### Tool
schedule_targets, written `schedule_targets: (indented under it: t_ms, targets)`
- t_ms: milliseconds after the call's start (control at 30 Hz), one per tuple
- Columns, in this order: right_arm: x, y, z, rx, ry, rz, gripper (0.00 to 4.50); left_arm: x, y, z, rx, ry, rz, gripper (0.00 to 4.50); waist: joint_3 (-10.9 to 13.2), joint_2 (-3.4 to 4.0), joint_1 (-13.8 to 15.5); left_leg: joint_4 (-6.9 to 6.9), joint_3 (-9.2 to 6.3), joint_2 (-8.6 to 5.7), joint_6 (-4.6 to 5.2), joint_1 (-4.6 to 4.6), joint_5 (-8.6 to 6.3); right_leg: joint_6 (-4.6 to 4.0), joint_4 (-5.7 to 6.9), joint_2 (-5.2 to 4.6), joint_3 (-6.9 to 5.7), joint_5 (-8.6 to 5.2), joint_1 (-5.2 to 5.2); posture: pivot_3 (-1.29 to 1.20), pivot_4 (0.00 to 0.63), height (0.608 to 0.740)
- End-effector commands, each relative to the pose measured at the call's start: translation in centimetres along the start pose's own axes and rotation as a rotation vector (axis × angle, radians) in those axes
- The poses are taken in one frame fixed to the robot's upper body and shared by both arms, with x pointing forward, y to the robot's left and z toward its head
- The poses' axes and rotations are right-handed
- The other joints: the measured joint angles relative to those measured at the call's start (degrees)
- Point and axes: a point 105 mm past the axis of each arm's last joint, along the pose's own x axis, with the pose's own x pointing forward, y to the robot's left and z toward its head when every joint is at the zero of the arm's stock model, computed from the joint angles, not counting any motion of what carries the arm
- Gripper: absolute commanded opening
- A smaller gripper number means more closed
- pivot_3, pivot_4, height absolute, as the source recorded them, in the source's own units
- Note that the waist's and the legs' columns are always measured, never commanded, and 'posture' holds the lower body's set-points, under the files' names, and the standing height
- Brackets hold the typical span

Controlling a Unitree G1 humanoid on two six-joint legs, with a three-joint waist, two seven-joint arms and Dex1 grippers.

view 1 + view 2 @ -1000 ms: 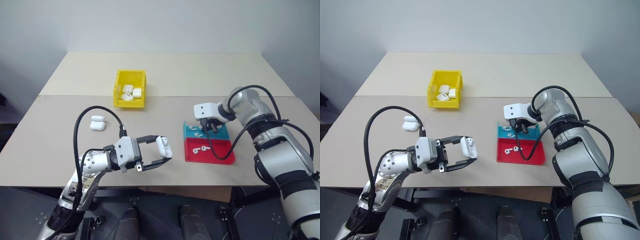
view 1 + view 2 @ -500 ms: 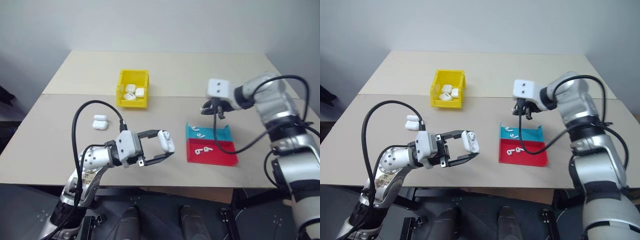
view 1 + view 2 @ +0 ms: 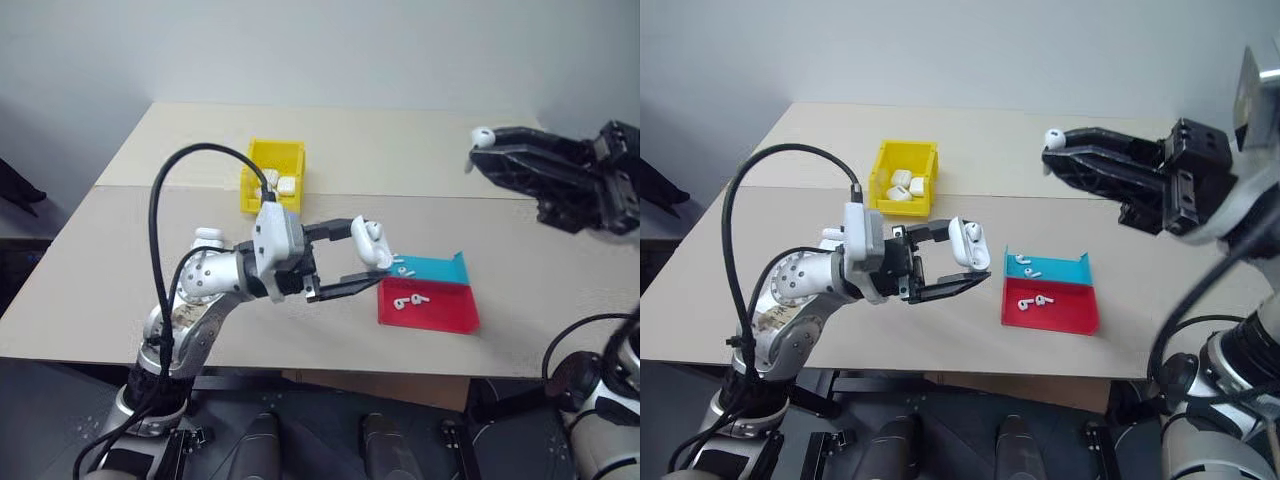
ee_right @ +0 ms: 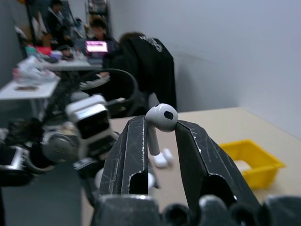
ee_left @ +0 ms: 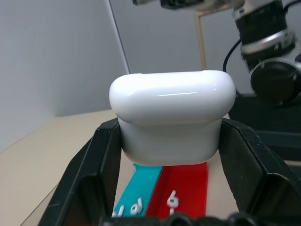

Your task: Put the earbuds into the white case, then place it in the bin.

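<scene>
Next, my right gripper releases the earbud, now raised high in its fingers, in the open white case's empty slot [image 3: 379, 250], next to the earbud that is already seated there.
My left gripper [image 3: 372, 255] is shut on the white case [image 3: 371, 241], holding it in the air just left of the trays; the left wrist view has the case [image 5: 171, 115] clamped between both black fingers. My right gripper [image 3: 1050, 150] is raised high at the right, pointing left, and is shut on one of the earbuds [image 3: 1053, 137]. That earbud [image 4: 158, 123] sits stem-down between the fingers [image 4: 129, 155]. More earbuds [image 3: 403, 268] lie in the blue tray and the red tray. The yellow bin [image 3: 254, 180] stands behind the left arm and holds several white cases.
A shallow blue tray [image 3: 440, 267] and a red tray [image 3: 440, 313] lie side by side near the table's front right. One loose white case lies on the table behind the left arm. People sit at desks far off [image 4: 141, 56].
My right gripper has lifted off the blue tray with an earbud and swung up and back, turning to point left. My left gripper has risen a little with the case. The camera has shifted.
</scene>
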Motion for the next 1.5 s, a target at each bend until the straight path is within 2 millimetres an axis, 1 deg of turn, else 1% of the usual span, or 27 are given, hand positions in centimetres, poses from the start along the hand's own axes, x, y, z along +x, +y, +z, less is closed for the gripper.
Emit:
schedule_targets:
  t_ms: [33,133,233,433,467,500,567,733,800,967,1167,1300,1500]
  targets:
    - [0.5,2.0,-1.0,0.025,0.01,0.029,0.99,-0.1,-0.7,2.0,0.036,-0.061,-0.066,2.78,0.0,0.0,-0.16,-0.02,-0.01,0.0,0.0,0.03,0.0,0.0,-0.07,0.0,-0.01,0.0,0.12,0.0,0.15,0.74]
    - [1.0,2.8,-2.1,0.141,-0.012,0.066,0.99,-0.3,-0.9,2.2,0.031,-0.069,-0.102,2.78,0.0,0.0,-0.66,-0.05,-0.02,0.0,0.0,0.02,-0.01,-0.01,-0.39,0.0,-0.01,0.0,0.26,0.0,0.15,0.74]
    - [1.2,2.8,-2.5,0.161,-0.003,0.037,0.99,-0.4,-0.9,2.3,0.031,-0.079,-0.111,2.78,0.0,0.01,-0.95,-0.06,0.0,0.0,0.01,-0.12,0.0,-0.01,-0.81,-0.01,0.0,0.01,0.36,0.0,0.15,0.74]
    - [1.8,2.8,-3.4,0.207,0.024,0.039,0.99,-0.3,-0.6,1.9,0.029,-0.07,-0.094,2.78,0.0,-0.01,-0.83,-0.19,-0.02,-0.03,0.06,-0.24,0.02,-0.01,-0.83,0.0,0.0,0.0,0.28,0.0,0.15,0.74]
    - [1.8,2.8,-3.4,0.211,0.022,0.046,0.99,-0.3,-0.6,1.9,0.03,-0.069,-0.091,2.78,0.0,-0.01,-0.84,-0.21,-0.03,-0.02,0.12,-0.24,0.05,0.0,-0.83,0.01,0.0,0.0,0.27,0.0,0.15,0.74]
    - [1.9,2.8,-3.5,0.215,0.018,0.052,0.99,-0.3,-0.6,1.8,0.03,-0.069,-0.089,2.78,0.0,-0.01,-0.85,-0.23,-0.04,-0.02,0.4,-0.24,0.21,0.0,-0.83,0.02,0.0,0.0,0.26,0.0,0.15,0.74]
    - [2.1,2.8,-3.6,0.222,0.01,0.063,0.99,-0.2,-0.6,1.9,0.029,-0.074,-0.084,2.78,0.0,-0.01,-0.84,-0.22,-0.03,-0.02,0.43,-0.25,0.21,0.02,-0.85,0.02,0.0,-0.01,0.26,0.0,0.15,0.74]
    - [2.5,2.9,-4.1,0.214,0.003,0.082,0.99,-0.2,-0.6,1.9,0.027,-0.073,-0.076,2.78,0.0,-0.02,-0.78,-0.17,-0.04,-0.02,0.31,-0.26,0.14,0.01,-0.86,0.02,0.0,-0.01,0.27,0.0,0.15,0.74]
    - [2.7,2.9,-4.2,0.203,-0.007,0.09,0.99,-0.2,-0.6,1.9,0.026,-0.073,-0.072,2.78,0.0,-0.02,-0.8,-0.15,-0.04,-0.02,0.08,-0.26,-0.01,0.01,-0.86,0.02,0.0,-0.01,0.28,0.0,0.15,0.74]
    - [2.8,2.7,-4.8,0.165,-0.027,0.085,0.99,-0.2,-0.7,1.9,0.027,-0.078,-0.068,2.78,0.0,-0.02,-0.81,-0.16,-0.04,-0.02,0.07,-0.26,-0.01,0.01,-0.86,0.02,0.0,-0.01,0.26,0.0,0.15,0.74]
    - [3.0,2.6,-5.6,0.149,-0.009,0.091,0.99,-0.2,-0.6,1.9,0.026,-0.075,-0.061,2.78,0.01,-0.02,-0.75,-0.19,-0.04,-0.02,0.08,-0.27,-0.01,0.01,-0.88,0.02,0.0,-0.01,0.26,0.0,0.15,0.74]
    - [3.1,2.8,-6.6,0.137,0.025,0.094,0.99,-0.1,-0.4,1.7,0.029,-0.072,-0.04,2.78,0.01,-0.02,-0.75,-0.18,-0.03,-0.02,0.07,-0.27,-0.01,0.01,-0.88,0.02,0.0,-0.01,0.24,0.0,0.15,0.74]
    - [3.1,2.7,-6.8,0.088,0.012,0.084,0.99,-0.2,-0.6,1.6,0.025,-0.073,-0.052,2.78,0.01,-0.03,-0.75,-0.17,-0.03,-0.02,0.05,-0.27,-0.02,0.01,-0.89,0.02,0.0,-0.01,0.25,0.0,0.15,0.74]
